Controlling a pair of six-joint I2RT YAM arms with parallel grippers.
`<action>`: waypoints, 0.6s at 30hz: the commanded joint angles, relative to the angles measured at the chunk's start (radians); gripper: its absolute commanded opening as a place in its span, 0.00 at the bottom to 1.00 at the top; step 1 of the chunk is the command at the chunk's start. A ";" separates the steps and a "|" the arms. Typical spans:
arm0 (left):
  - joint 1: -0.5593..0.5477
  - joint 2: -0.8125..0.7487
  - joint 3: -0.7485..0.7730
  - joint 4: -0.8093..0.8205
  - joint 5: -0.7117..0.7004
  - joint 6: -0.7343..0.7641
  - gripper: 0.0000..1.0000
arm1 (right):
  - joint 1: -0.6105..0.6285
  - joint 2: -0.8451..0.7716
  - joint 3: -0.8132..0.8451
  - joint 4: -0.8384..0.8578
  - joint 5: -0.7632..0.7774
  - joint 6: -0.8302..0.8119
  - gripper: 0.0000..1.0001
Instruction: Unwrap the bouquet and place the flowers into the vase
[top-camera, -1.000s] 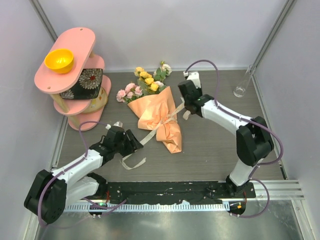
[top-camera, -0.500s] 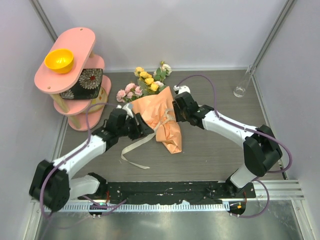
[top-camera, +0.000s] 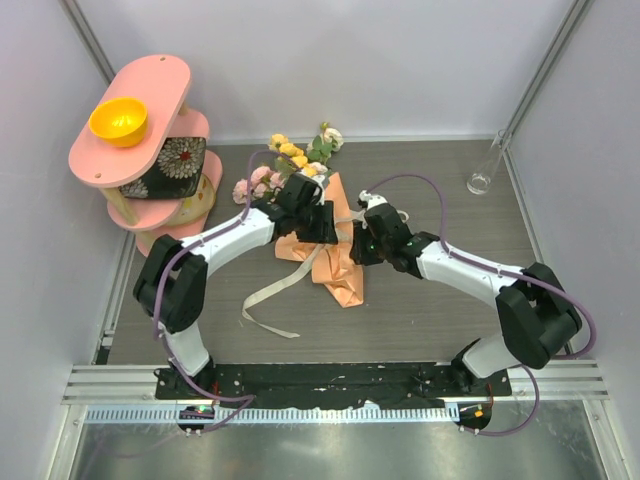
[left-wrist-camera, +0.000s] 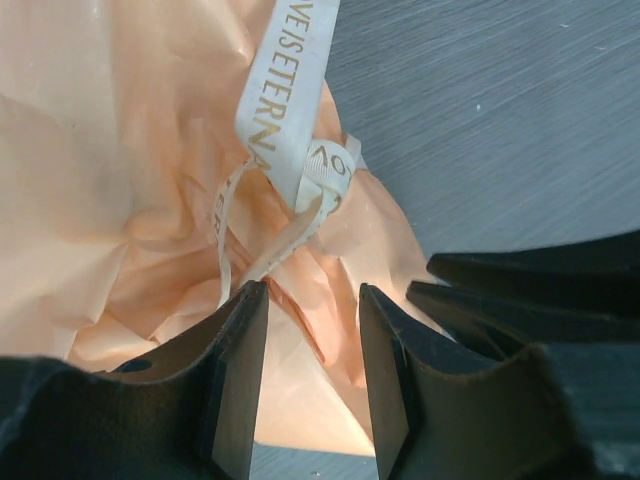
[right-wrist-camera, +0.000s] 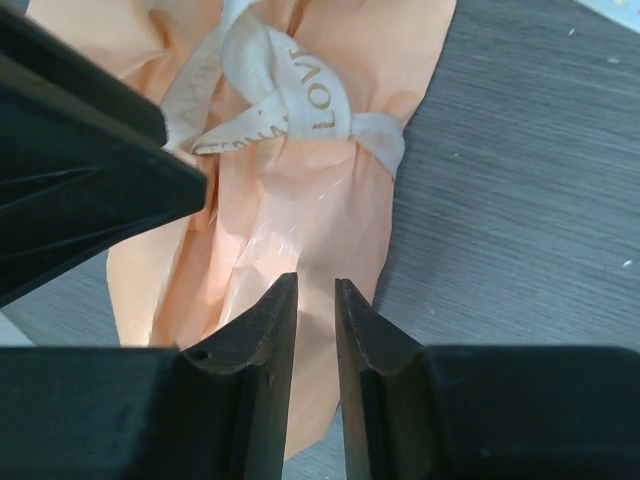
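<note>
My right fingers are below the ribbon's knot, over paper; I'll back off and pinch the knot itself (right-wrist-camera: 312, 98).
The bouquet (top-camera: 330, 262) lies in the middle of the table, its orange-tan paper cone (left-wrist-camera: 120, 160) tied with a cream ribbon (left-wrist-camera: 292, 110). The flowers (top-camera: 290, 160), pink, yellow and white, stick out of its far end. My left gripper (top-camera: 316, 226) hovers over the cone's middle; in the left wrist view it (left-wrist-camera: 312, 292) is open, with crumpled paper showing between its jaws just below the ribbon knot (left-wrist-camera: 322, 172). My right gripper (top-camera: 362, 246) faces it from the right; its jaws (right-wrist-camera: 315, 283) stand a narrow gap apart over the paper below the knot (right-wrist-camera: 280, 95). The clear vase (top-camera: 484, 172) stands far right.
A pink tiered stand (top-camera: 140, 120) at the far left carries a yellow bowl (top-camera: 118, 120) and a black floral box (top-camera: 170, 165). Loose ribbon tails (top-camera: 262, 305) trail toward the near left. Walls close in on both sides, and a metal rail (top-camera: 330, 380) runs along the near edge.
My left arm has swung from the near left up onto the bouquet's middle. The right gripper has come down and left to the tied neck, and its jaws have narrowed. The ribbon tails shifted.
</note>
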 joint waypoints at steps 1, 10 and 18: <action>-0.028 0.054 0.102 -0.121 -0.104 0.131 0.46 | -0.009 -0.048 -0.042 0.093 -0.089 0.058 0.26; -0.041 0.123 0.156 -0.135 -0.129 0.115 0.40 | -0.018 -0.053 -0.058 0.141 -0.155 0.118 0.22; -0.045 0.143 0.145 -0.107 -0.127 0.101 0.39 | -0.162 -0.065 -0.076 0.232 -0.270 0.220 0.22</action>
